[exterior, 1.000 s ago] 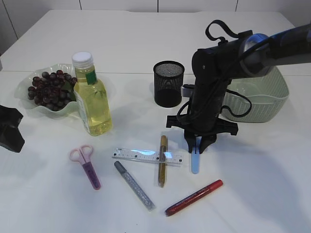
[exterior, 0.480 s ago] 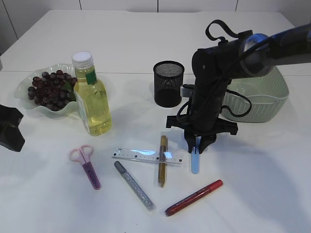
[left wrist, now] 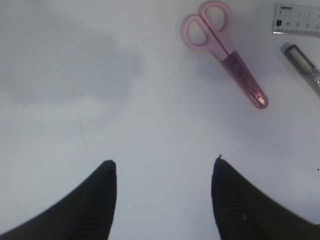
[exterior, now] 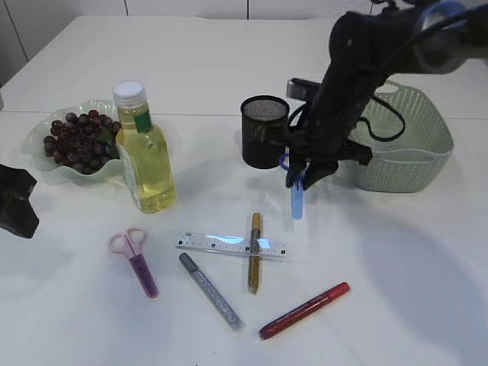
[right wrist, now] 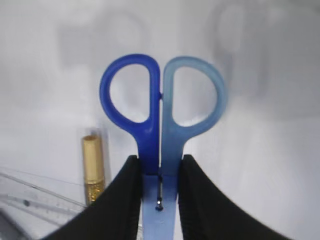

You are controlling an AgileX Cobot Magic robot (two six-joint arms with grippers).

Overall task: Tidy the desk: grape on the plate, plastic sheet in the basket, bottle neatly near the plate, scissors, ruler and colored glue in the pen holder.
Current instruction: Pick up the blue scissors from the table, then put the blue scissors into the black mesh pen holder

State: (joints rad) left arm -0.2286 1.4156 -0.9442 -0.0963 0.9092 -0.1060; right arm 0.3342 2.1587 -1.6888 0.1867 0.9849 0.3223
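Observation:
Next, I set the blue scissors inside the black mesh pen holder [exterior: 277,116], against its basket-side rim, with my right gripper.
My right gripper [exterior: 301,169] [right wrist: 159,165] is shut on blue scissors [exterior: 296,200] [right wrist: 162,100], which hang blade-down in the air just right of the black mesh pen holder [exterior: 264,131]. On the table lie pink scissors [exterior: 137,259] [left wrist: 225,55], a clear ruler [exterior: 229,245], and gold [exterior: 255,252], silver [exterior: 211,291] and red [exterior: 303,310] glue pens. The gold pen crosses the ruler. My left gripper [exterior: 15,202] [left wrist: 165,162] hovers open and empty at the left edge. Grapes [exterior: 76,137] fill the plate [exterior: 46,169], the bottle [exterior: 147,156] beside it. The plastic sheet is out of view.
A pale green basket [exterior: 412,145] stands at the back right, behind my right arm. The pen holder sits between the bottle and the basket. Bare white table shows to the right of the red glue pen and along the front.
My right gripper has lifted the blue scissors off the table and carried them up and back toward the pen holder. The left gripper has stayed still.

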